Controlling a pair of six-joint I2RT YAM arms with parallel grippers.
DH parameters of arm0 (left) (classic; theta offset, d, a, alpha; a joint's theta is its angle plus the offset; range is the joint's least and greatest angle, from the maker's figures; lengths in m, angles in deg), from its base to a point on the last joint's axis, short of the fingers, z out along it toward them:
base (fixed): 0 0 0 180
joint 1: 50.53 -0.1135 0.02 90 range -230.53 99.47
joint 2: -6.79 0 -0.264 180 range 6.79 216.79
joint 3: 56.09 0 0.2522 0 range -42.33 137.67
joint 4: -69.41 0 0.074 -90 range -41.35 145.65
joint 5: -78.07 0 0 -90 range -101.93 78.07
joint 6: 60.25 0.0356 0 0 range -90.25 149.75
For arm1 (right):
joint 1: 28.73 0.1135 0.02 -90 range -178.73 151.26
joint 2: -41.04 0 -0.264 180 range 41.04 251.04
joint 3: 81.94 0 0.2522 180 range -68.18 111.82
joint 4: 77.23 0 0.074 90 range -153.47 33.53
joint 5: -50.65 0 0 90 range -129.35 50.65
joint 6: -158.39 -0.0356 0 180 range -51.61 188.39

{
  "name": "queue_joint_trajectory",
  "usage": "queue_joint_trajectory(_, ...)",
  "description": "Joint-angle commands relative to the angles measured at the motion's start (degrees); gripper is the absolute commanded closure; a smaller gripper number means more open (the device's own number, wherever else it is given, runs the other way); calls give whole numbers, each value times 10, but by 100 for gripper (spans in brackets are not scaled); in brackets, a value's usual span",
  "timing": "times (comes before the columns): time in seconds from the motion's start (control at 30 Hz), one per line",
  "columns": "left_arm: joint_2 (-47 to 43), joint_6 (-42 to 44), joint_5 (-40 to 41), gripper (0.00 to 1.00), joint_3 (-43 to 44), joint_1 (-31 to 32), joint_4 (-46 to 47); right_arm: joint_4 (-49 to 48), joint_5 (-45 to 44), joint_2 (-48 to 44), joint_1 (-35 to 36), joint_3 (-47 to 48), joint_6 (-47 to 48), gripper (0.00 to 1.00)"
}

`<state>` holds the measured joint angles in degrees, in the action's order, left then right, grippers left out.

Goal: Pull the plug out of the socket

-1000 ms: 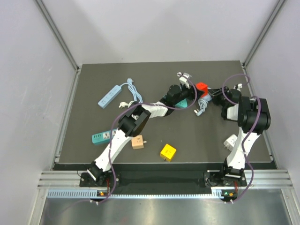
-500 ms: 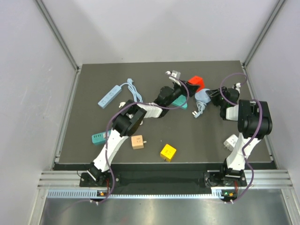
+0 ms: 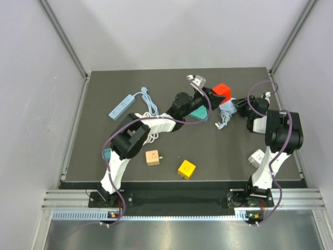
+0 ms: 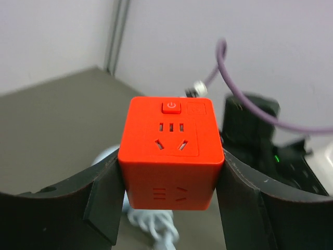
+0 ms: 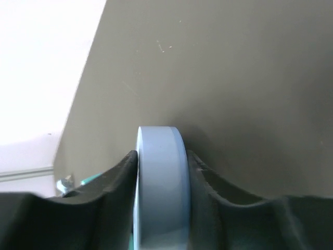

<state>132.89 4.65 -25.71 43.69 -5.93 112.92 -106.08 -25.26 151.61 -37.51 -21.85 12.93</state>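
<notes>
Next, I let go of the red socket with my left gripper on the dark mat (image 3: 208,155) next to the yellow cube, toward the white adapter.
The socket is a red cube (image 4: 169,151) with a power button and pin holes on its faces. It is lifted off the mat, and my left gripper (image 4: 171,192) is shut on its two sides. In the top view the socket (image 3: 222,91) sits at the back centre-right with the left gripper (image 3: 212,97) on it. The power strip (image 5: 160,187) is a light blue round body, and my right gripper (image 5: 161,172) is shut on it. The power strip (image 3: 227,106) lies right beside the cube, with its pale cable (image 3: 222,121) hanging below. Whether its pins are in the socket is hidden.
On the dark mat (image 3: 234,151) lie a light blue power strip (image 3: 122,105) at the left, a teal strip (image 3: 196,112) under the left arm, a tan cube (image 3: 152,157), a yellow cube (image 3: 186,169) and a white adapter (image 3: 256,158). The walls stand close behind and at the right.
The left gripper swung the red cube left and back, then a little right again toward the power strip. The left arm's elbow shifted left. The right gripper stayed shut on the power strip.
</notes>
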Motion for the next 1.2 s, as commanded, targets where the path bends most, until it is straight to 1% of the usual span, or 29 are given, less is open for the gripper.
queue_joint_trajectory(0.0, -121, 85, -4, 100, -42, 51, -135, 11, -1, 12, -6, 25, 30, 58)
queue_joint_trajectory(0.07, -167, 88, 31, 100, -76, 86, -188, 39, 4, 15, -5, 47, 47, 55)
queue_joint_trajectory(0.1, -181, 91, 45, 100, -84, 98, -248, 59, 3, 13, -5, 58, 61, 51)
queue_joint_trajectory(0.13, -193, 93, 72, 100, -96, 122, -276, 112, -5, 6, -4, 71, 89, 47)
queue_joint_trajectory(0.17, -215, 94, 89, 100, -102, 136, -307, 133, -5, 2, -3, 95, 101, 44)
queue_joint_trajectory(0.2, -223, 94, 101, 100, -106, 148, -356, 149, -5, -3, -4, 103, 110, 35)
queue_joint_trajectory(0.23, -228, 91, 121, 100, -110, 166, -387, 166, -6, -15, -3, 109, 133, 31)
queue_joint_trajectory(0.27, -234, 75, 131, 100, -108, 174, -414, 202, -8, -20, -2, 125, 143, 27)
queue_joint_trajectory(0.3, -234, 63, 133, 100, -108, 179, -440, 226, -11, -24, 1, 134, 155, 18)
queue_joint_trajectory(0.33, -234, 50, 150, 100, -111, 184, -484, 247, -14, -32, 2, 143, 176, 14)
queue_joint_trajectory(0.37, -235, 25, 154, 100, -115, 186, -498, 293, -18, -35, 3, 160, 185, 11)
queue_joint_trajectory(0.43, -235, 2, 165, 100, -130, 187, -531, 328, -34, -54, 10, 170, 213, 3)
queue_joint_trajectory(0.47, -235, -12, 176, 100, -132, 186, -541, 367, -43, -62, 11, 179, 219, 0)
queue_joint_trajectory(0.57, -223, -28, 187, 100, -123, 189, -583, 421, -87, -108, 20, 194, 252, 0)
queue_joint_trajectory(0.6, -219, -32, 189, 100, -117, 192, -595, 461, -118, -122, 29, 197, 270, 0)
queue_joint_trajectory(0.67, -197, -37, 193, 100, -88, 196, -640, 488, -137, -171, 41, 197, 286, 0)
queue_joint_trajectory(0.7, -190, -38, 203, 100, -76, 203, -660, 511, -169, -204, 53, 193, 299, 0)
queue_joint_trajectory(0.73, -177, -45, 209, 100, -59, 206, -688, 519, -177, -222, 60, 183, 306, 0)
queue_joint_trajectory(0.87, -160, -72, 231, 100, -43, 212, -736, 550, -187, -303, 83, 144, 323, 0)
queue_joint_trajectory(0.9, -158, -77, 233, 100, -42, 213, -742, 553, -187, -334, 100, 134, 326, 0)
queue_joint_trajectory(1.13, -153, -97, 253, 100, -35, 231, -789, 589, -190, -446, 146, 75, 336, 0)
queue_joint_trajectory(1.17, -153, -98, 258, 94, -35, 236, -793, 595, -189, -456, 157, 69, 336, 0)
